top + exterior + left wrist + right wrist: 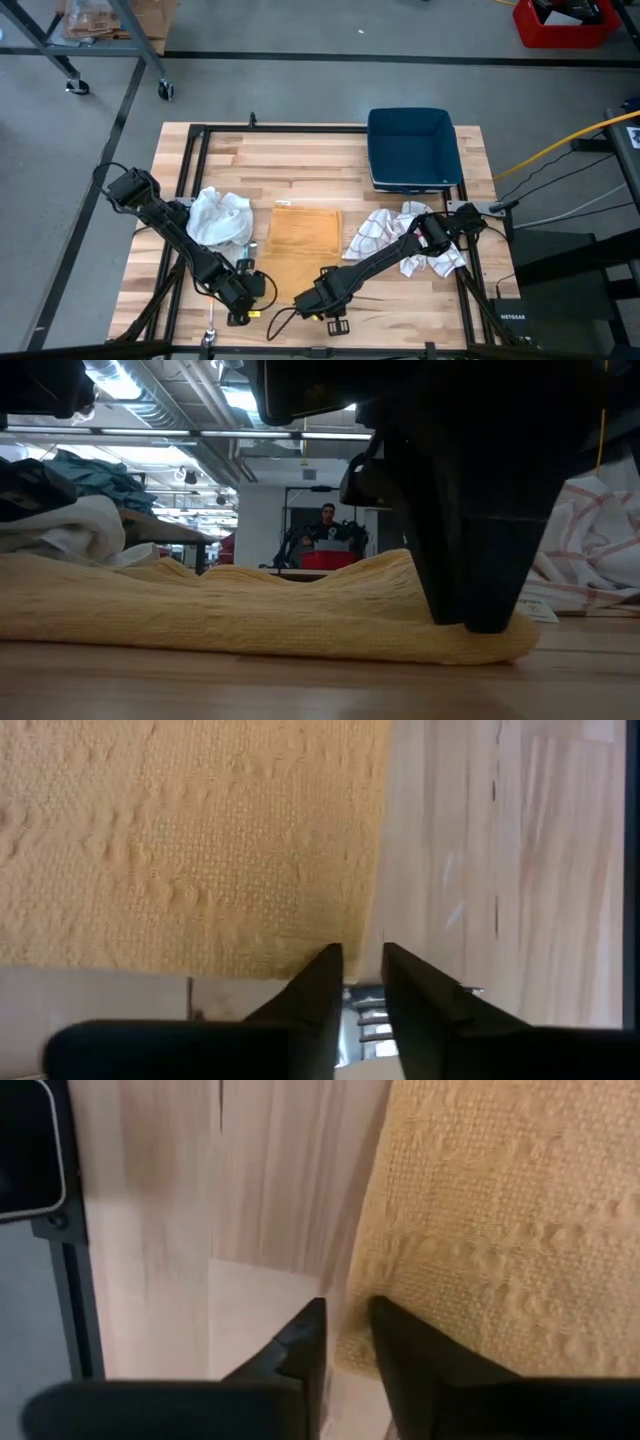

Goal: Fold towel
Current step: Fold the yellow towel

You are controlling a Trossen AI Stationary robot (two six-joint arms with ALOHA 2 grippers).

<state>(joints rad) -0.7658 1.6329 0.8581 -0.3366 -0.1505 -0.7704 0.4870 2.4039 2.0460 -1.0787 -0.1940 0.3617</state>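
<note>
My left gripper has only a sliver of the yellow towel's corner, so next I open and take more of the towel's near edge (366, 910) before folding.
The yellow woven towel (303, 232) lies flat on the wooden table, a thick pad in the low view (250, 615). My left gripper (362, 960) points steeply down at its near left corner (300, 945), open by a narrow gap. My right gripper (347, 1315) points down at the near right corner (400, 1330), also open by a narrow gap, with the towel's edge showing between its fingers. In the high view both grippers (245, 290) (325, 297) stand near the table's near edge. My left gripper stands at the towel's near left corner (310, 955); I cannot tell whether a finger touches the cloth. My right gripper comes from above and stands astride the edge at the near right corner (355, 1345). In the low view one finger (480, 580) rests its tip on the towel's end (515, 640), which lies on the table.
A crumpled white towel (220, 217) lies left of the yellow one and a checked white cloth (400, 238) right of it. A blue bin (412, 148) stands at the far right. Black frame rails (190, 170) run along the table's edges.
</note>
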